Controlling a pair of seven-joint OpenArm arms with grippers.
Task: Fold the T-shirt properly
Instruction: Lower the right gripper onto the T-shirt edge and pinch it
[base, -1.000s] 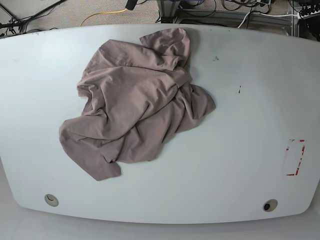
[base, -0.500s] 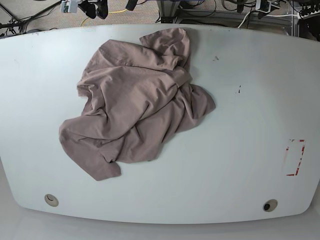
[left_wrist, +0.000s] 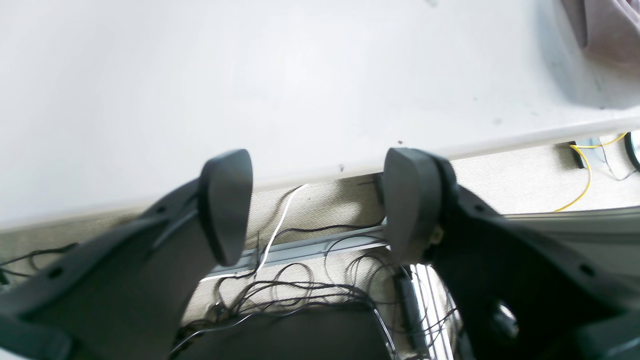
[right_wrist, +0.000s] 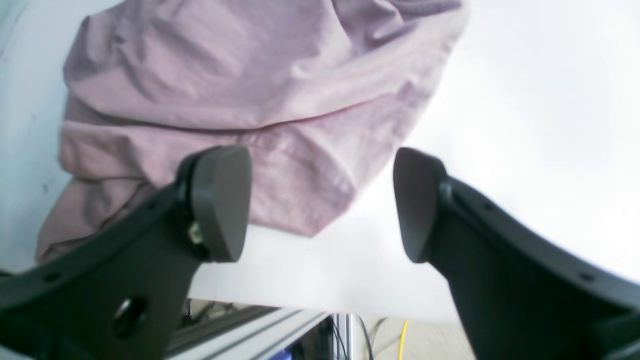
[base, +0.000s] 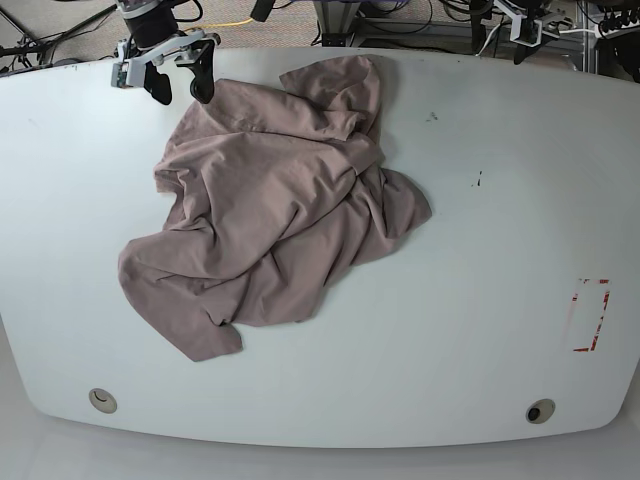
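The robot's right gripper needs to close on the T-shirt's fold (base: 193, 143) (right_wrist: 363, 108) by its outer edge, just in front of the corner nearest to that gripper.
The T-shirt (base: 270, 205) is a mauve-brown crumpled heap on the left half of the white table (base: 480, 300). My right gripper (base: 181, 84) hangs open at the shirt's far left edge, near the table's back edge. In the right wrist view the open gripper (right_wrist: 317, 205) holds nothing, and the shirt (right_wrist: 250, 90) lies just beyond its fingertips. My left gripper (base: 527, 30) is at the far right, past the back edge. In the left wrist view it (left_wrist: 317, 205) is open and empty over the table edge, with a corner of the shirt (left_wrist: 610, 30) at the top right.
A red-marked rectangle (base: 590, 315) sits near the table's right edge. Two round grommets (base: 102, 400) (base: 540, 411) are at the front. Small dark marks (base: 478, 181) dot the right half. Cables and a metal frame (left_wrist: 300, 295) lie on the floor behind the table.
Both arms have come into the base view from beyond the back edge. The right gripper has come in over the shirt's far left edge. The shirt has not moved.
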